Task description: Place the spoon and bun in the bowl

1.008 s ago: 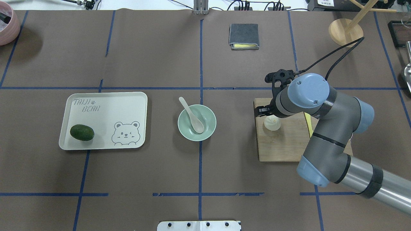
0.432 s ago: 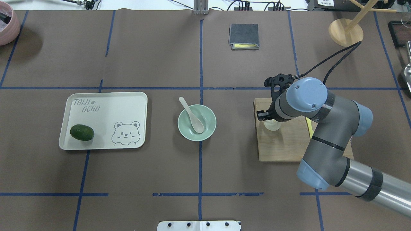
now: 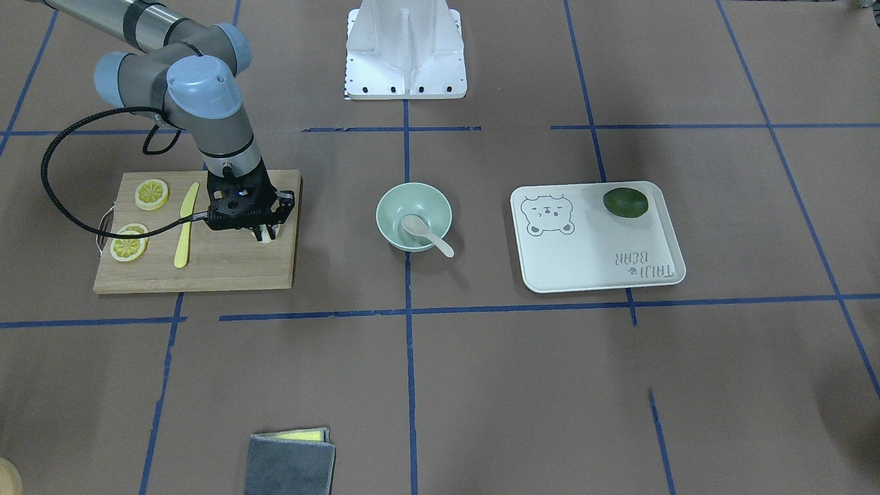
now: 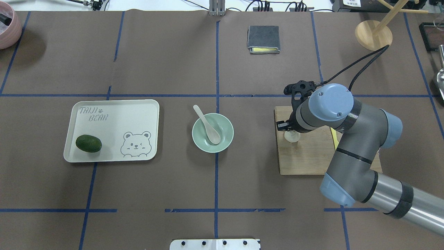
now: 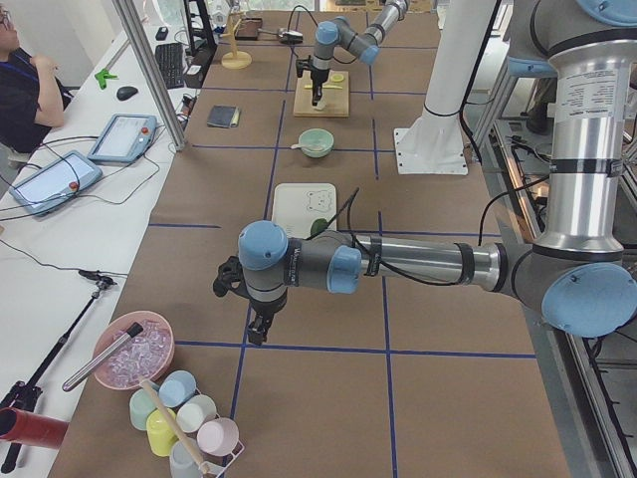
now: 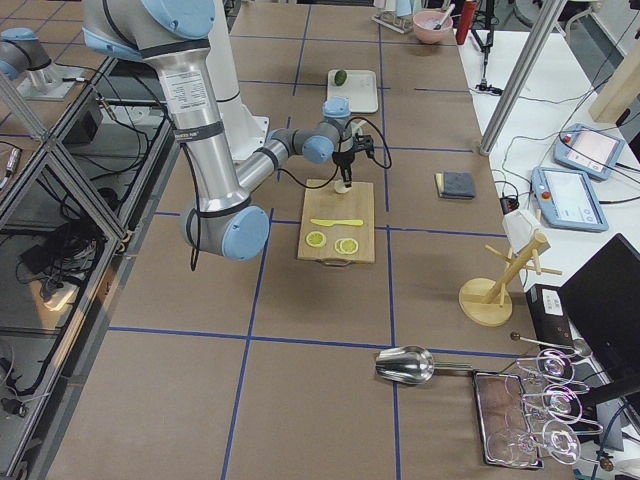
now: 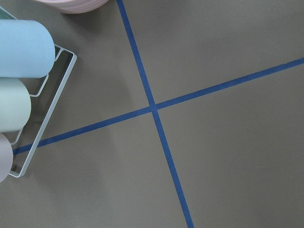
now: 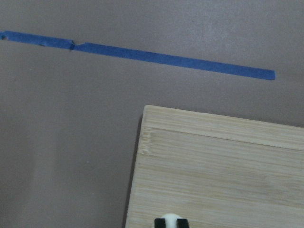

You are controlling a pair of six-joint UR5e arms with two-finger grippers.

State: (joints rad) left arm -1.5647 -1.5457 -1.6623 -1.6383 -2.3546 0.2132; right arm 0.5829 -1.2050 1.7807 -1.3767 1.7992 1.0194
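Note:
Next, my right gripper releases the white bun in the mint-green bowl (image 3: 409, 217), by the scoop of the pale spoon. The bun still sits on the wooden cutting board.
The white bun (image 4: 293, 138) sits on the wooden cutting board (image 4: 305, 156), mostly under my right wrist. My right gripper (image 4: 291, 130) is down on it. In the right wrist view the bun's top (image 8: 171, 219) shows pinched between the two black fingertips (image 8: 159, 222), which stand close together. The pale spoon (image 4: 210, 128) lies with its scoop in the mint-green bowl (image 4: 225, 146) and its handle over the rim. Bowl (image 3: 412, 199) and spoon (image 3: 426, 234) also show from the front. My left gripper (image 5: 257, 329) hangs far off to the left; I cannot tell its state.
Lemon slices (image 3: 151, 194) and a yellow knife (image 3: 184, 227) lie on the board. A white tray (image 4: 114, 118) holds a green avocado (image 4: 88, 143). A grey cloth (image 4: 263, 39) and a wooden stand (image 4: 373, 34) are at the back. Cups in a wire rack (image 7: 23, 47) are near the left gripper.
My right gripper has come down over the bun, and its fingers, which were wide apart a second ago, are now close together. The spoon and bowl have not moved.

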